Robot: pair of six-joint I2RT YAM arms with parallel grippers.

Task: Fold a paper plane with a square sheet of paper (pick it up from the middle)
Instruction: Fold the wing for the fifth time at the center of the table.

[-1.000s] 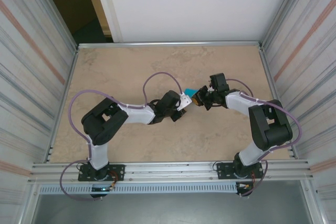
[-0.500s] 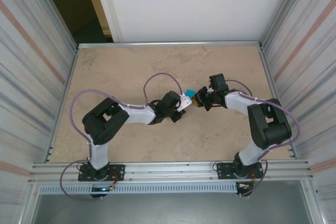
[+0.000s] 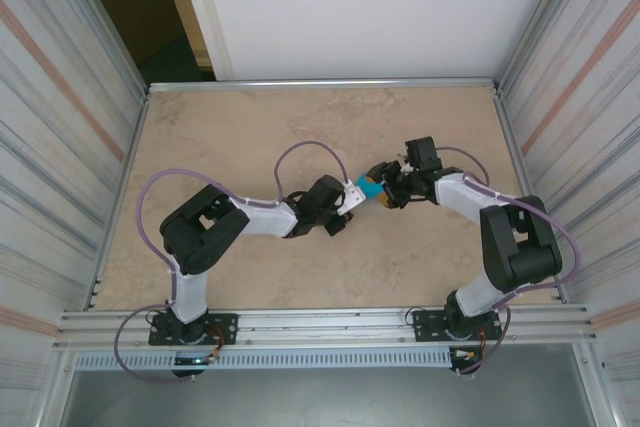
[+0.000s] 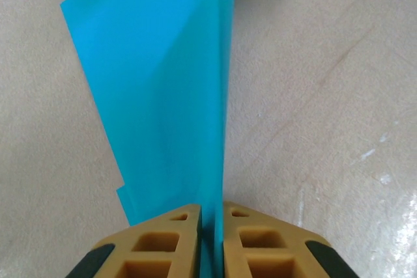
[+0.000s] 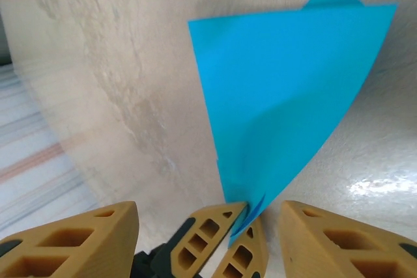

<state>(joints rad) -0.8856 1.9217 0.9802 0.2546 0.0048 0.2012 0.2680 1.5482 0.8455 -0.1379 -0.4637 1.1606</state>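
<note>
The paper's narrow end is all that my left gripper pinches, so my right gripper needs to pinch the loose folded edge farther [image 4: 225, 63] along before my left gripper takes a new hold.
The turquoise sheet of paper [image 4: 163, 96] is folded into layers and held on edge above the table. My left gripper [image 4: 210, 209] is shut on its lower edge, the paper pinched between both tan pads. From the top it shows as a small blue patch [image 3: 368, 187] between the two wrists, with the left gripper [image 3: 356, 191] beside it. My right gripper [image 5: 208, 208] is open, its fingers standing wide on either side of the left fingertips and of the paper's lower corner [image 5: 287, 89]. The right gripper [image 3: 386, 185] faces the left one. Whether the fold has a paper plane's shape, I cannot tell.
The beige marbled table [image 3: 250, 127] lies under both arms. Metal rails run along its back edge [image 3: 320, 83] and its front edge [image 3: 320, 319]. Ribbed walls [image 3: 70, 147] close in the left and right sides.
My right gripper has opened and let go of the paper. The left gripper has closed tighter on it and now holds it alone. Both arms stayed nearly in place.
</note>
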